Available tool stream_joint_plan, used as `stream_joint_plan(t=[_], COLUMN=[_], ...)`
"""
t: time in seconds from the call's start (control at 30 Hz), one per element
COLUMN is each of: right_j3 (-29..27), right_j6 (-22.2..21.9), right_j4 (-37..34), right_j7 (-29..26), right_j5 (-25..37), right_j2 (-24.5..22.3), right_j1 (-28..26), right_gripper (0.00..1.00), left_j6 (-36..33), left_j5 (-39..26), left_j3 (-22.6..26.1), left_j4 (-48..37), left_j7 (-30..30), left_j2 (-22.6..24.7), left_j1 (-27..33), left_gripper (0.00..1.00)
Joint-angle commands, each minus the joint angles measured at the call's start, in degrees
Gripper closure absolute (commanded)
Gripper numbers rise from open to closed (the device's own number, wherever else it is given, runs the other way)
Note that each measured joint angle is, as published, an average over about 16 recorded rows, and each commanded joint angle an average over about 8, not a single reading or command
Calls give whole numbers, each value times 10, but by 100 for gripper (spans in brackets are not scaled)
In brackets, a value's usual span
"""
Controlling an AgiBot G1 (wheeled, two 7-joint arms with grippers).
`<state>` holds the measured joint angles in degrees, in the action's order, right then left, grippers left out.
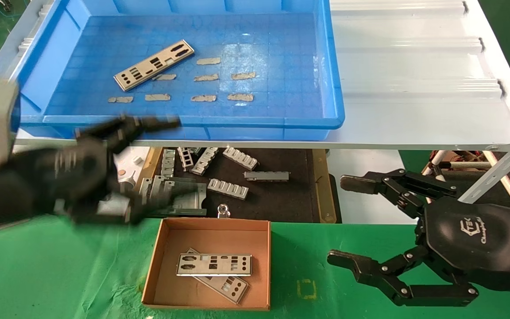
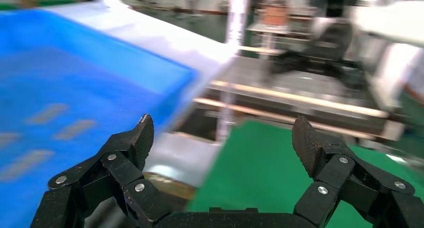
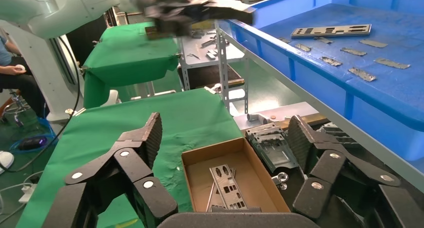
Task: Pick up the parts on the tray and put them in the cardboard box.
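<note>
I will use my left gripper to grab the silver-grey punched plate in the blue tray by its end with the large oval holes (image 1: 171, 53).
One silver-grey punched plate (image 1: 153, 65) lies on the floor of the blue tray (image 1: 334, 66), at its left half; it also shows in the right wrist view (image 3: 332, 31). The brown cardboard box (image 1: 213, 235) sits on the green cloth in front and holds two plates (image 1: 214, 264), one crossed over the other; they also show in the right wrist view (image 3: 225, 185). My left gripper (image 1: 157, 168) is open and empty, blurred, between the tray's front rim and the box's left rear corner. My right gripper (image 1: 341, 220) is open and empty, right of the box.
Several tan tape strips (image 1: 207, 77) lie on the tray floor. Ribbed grey brackets (image 1: 228, 188) and a folded metal piece (image 1: 184, 195) lie on a dark mat under the white corrugated shelf (image 1: 414, 66). Green cloth (image 1: 60, 274) covers the table.
</note>
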<state>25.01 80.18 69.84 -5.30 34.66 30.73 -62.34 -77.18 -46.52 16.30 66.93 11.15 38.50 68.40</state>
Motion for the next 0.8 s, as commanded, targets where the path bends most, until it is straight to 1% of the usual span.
stream_joint_plan(t=[0.03, 0.17, 0.47, 0.63, 0.8], right_j3=[0, 0, 0, 0, 0], right_j6=[0, 0, 0, 0, 0], right_j4=[0, 0, 0, 0, 0], right_j7=[0, 0, 0, 0, 0], right_j5=[0, 0, 0, 0, 0], right_j2=[0, 0, 0, 0, 0], right_j1=[0, 0, 0, 0, 0], right_gripper=[100, 100, 100, 100, 100], left_j6=[23, 49, 80, 86, 97], left_j5=[-10, -59, -176, -220, -252], left_j3=[0, 19, 76, 100, 117], left_j4=[-12, -83, -303, -407, -489], left_j7=[5, -7, -43, -81, -113], left_j2=[7, 43, 125, 159, 184], left_j1=[17, 88, 251, 317, 365], left_gripper=[0, 0, 0, 0, 0])
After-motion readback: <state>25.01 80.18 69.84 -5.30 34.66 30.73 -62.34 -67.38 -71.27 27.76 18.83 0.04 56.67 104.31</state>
